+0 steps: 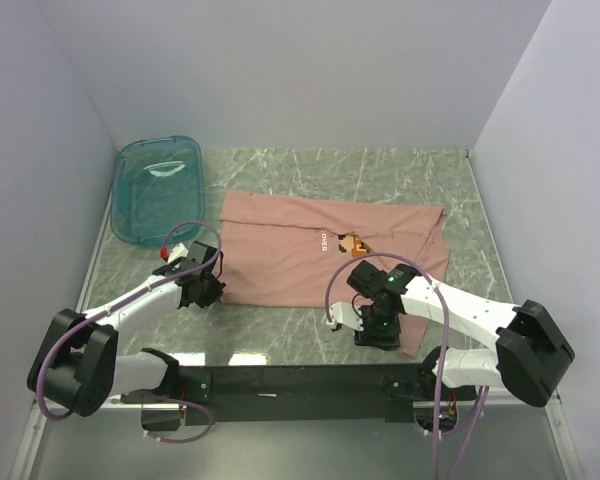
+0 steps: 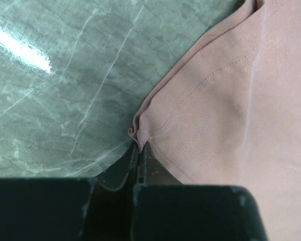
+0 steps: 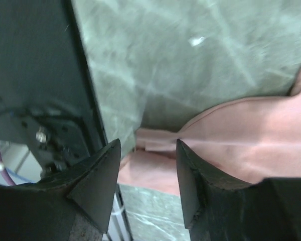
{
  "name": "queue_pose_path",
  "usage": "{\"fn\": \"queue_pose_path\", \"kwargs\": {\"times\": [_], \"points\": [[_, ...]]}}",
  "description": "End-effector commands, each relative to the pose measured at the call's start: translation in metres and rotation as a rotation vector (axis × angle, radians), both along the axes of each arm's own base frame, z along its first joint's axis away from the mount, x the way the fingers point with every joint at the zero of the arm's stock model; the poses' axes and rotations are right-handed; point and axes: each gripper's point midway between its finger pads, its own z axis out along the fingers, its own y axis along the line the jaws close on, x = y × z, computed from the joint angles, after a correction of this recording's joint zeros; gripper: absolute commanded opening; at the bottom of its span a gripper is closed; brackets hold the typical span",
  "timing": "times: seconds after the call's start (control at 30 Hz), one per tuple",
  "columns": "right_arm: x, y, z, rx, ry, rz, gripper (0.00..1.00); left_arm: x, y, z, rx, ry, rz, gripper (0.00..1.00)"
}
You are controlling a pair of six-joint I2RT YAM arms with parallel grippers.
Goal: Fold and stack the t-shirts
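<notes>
I should use my right gripper to pinch the raised fold (image 3: 159,139) of the t-shirt's creased, doubled-over near sleeve and pull it flat before I fold the t-shirt.
The dusty-pink t-shirt (image 1: 300,255) lies spread flat across the middle of the table, with its small brown-orange print (image 1: 356,243) facing up. My left gripper (image 1: 206,290) is at the shirt's near left corner. In the left wrist view the gripper (image 2: 139,146) is shut, pinching the hemmed corner of the t-shirt (image 2: 226,100) into a small pucker. My right gripper (image 1: 377,326) is low over the shirt's near right part. In the right wrist view it (image 3: 147,145) is open, with a folded edge of the t-shirt (image 3: 231,135) between its fingers and not clamped.
A teal see-through tub (image 1: 158,190) stands at the back left of the green marbled table (image 1: 380,175). The black base rail (image 1: 300,380) runs along the near edge, close under the right gripper. White walls close in the left, back and right.
</notes>
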Motion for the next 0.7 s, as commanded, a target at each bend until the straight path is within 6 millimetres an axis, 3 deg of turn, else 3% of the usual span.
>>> {"fn": "queue_pose_path", "kwargs": {"times": [0.0,0.2,0.3,0.37,0.53,0.67], "points": [[0.018,0.021,0.002,0.026,-0.065,-0.126,0.54,-0.002,-0.002,-0.003,-0.004,0.012,-0.024,0.0],[0.028,0.029,0.0,0.017,-0.085,-0.171,0.27,-0.002,-0.001,0.001,0.001,0.002,-0.022,0.0],[0.027,0.03,0.0,0.019,-0.077,-0.175,0.06,-0.002,-0.001,0.001,-0.001,0.003,-0.023,0.0],[0.027,0.032,0.001,0.03,-0.075,-0.182,0.0,-0.002,-0.001,0.001,-0.002,0.003,-0.025,0.0],[0.019,0.037,0.007,0.053,-0.029,-0.194,0.02,-0.002,-0.001,0.001,-0.003,-0.001,-0.025,0.0],[0.01,0.032,0.007,0.033,0.0,-0.236,0.26,-0.001,-0.002,0.002,-0.005,-0.004,-0.027,0.0]]}}
